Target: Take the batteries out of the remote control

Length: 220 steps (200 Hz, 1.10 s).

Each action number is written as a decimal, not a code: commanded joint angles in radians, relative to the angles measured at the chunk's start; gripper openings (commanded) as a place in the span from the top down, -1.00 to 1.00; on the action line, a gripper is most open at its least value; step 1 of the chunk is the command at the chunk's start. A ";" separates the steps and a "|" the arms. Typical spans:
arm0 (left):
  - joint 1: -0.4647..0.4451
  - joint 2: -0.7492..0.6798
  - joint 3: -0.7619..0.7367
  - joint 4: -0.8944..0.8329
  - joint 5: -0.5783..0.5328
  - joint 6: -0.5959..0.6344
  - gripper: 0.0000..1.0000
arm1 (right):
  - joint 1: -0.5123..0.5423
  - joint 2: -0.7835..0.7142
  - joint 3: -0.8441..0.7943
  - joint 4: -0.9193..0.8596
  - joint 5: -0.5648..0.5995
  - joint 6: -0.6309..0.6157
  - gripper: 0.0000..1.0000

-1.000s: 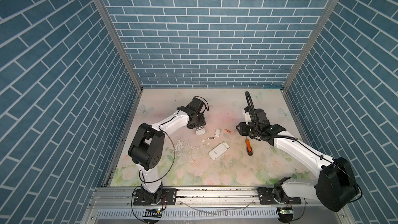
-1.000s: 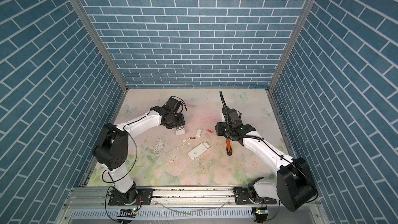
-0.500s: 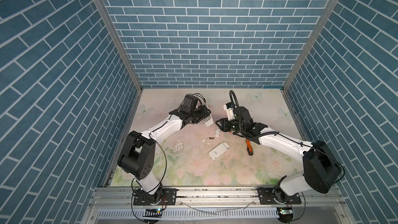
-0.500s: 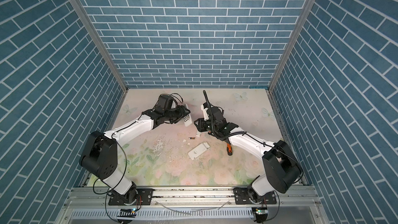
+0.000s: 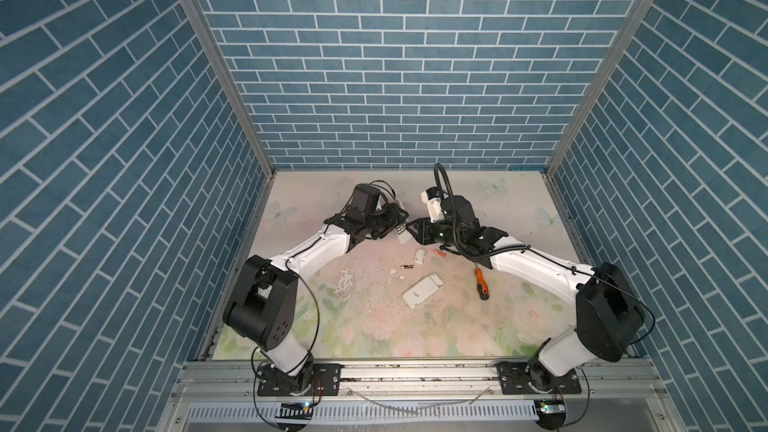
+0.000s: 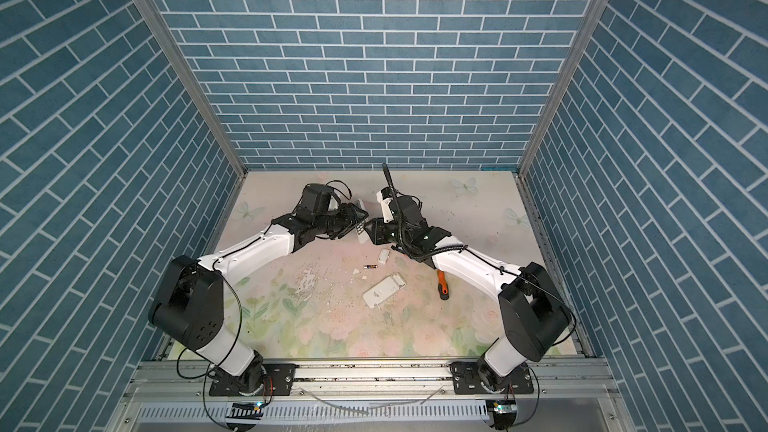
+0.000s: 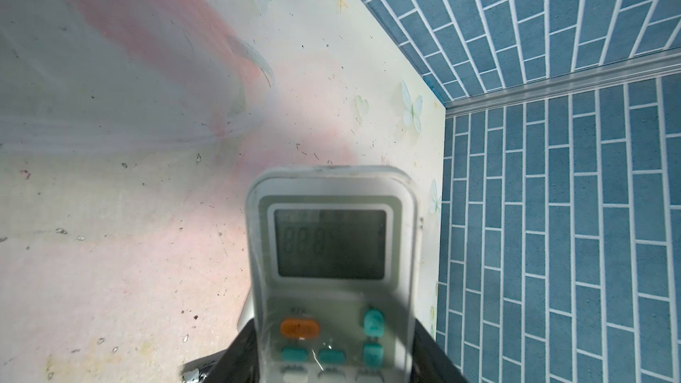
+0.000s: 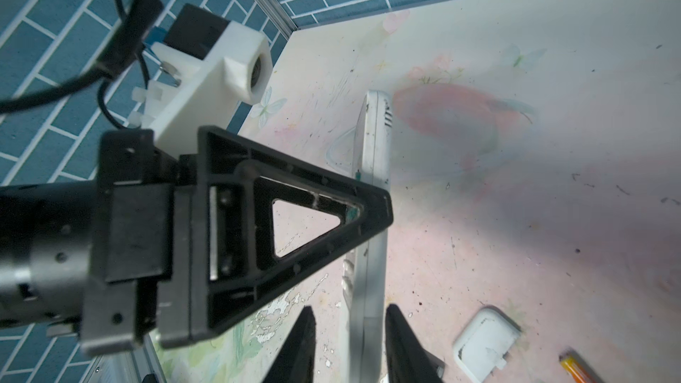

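The remote control's display faces my left gripper, so my right gripper needs to first turn it by the remote control's lower end (image 5: pixel 404 237), then my left gripper takes it.
My left gripper (image 7: pixel 333 348) is shut on a white remote control (image 7: pixel 333 252) with a grey display, held off the table at the back middle (image 5: pixel 402 232). My right gripper (image 8: pixel 350 311) meets it from the right, jaws open astride the remote's thin edge (image 8: pixel 370 215); one finger is beside it and the other stands apart. A dark battery (image 5: pixel 407 267) and an orange battery (image 5: pixel 439 252) lie on the mat. No battery shows in the held remote from these angles.
A second white remote (image 5: pixel 423 292) lies flat near the mat's middle. A small white cover (image 5: pixel 419 255) lies beside the orange battery, and an orange-and-black screwdriver (image 5: pixel 481 283) lies under my right forearm. White flakes litter the mat left of centre.
My left gripper lifted the remote off the mat and carried it right. My right arm swung left to meet it, and its jaws narrowed around the remote's end.
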State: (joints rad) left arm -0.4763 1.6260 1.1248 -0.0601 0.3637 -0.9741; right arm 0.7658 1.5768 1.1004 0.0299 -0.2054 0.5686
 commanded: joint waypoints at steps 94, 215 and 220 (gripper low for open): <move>-0.002 -0.086 -0.024 0.052 0.006 -0.011 0.33 | 0.020 0.053 0.073 -0.048 0.032 -0.016 0.51; -0.008 -0.113 -0.072 0.090 0.009 -0.032 0.26 | 0.020 0.079 0.108 -0.012 0.025 -0.013 1.00; -0.008 -0.116 -0.073 0.090 0.009 -0.030 0.22 | 0.018 0.079 0.110 -0.016 0.025 -0.015 1.00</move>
State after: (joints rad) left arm -0.4759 1.5513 1.0657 0.0135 0.3492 -1.0031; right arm 0.7856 1.6379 1.1511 0.0002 -0.2028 0.5682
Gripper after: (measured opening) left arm 0.586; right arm 0.177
